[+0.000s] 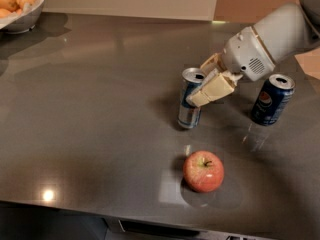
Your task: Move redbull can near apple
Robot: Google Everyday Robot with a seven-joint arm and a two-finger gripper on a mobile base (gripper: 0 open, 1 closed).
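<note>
My gripper will let go of the redbull can on the dark table close up (199,146) behind the red-pink apple.
The redbull can (190,109), slim, blue and silver with a silver top, stands slightly tilted on the dark table, just behind the apple. My gripper (204,83) comes in from the right on a white arm and is shut on the can's upper part, its cream fingers (212,89) across the can's side. The apple (203,171), red-pink with a short dark stem, sits on the table in front of the can, a short gap apart from it.
A dark blue Pepsi can (271,99) stands to the right of my gripper. A white bowl (22,16) of orange-yellow fruit sits at the back left corner. The table's front edge (100,209) runs just below the apple.
</note>
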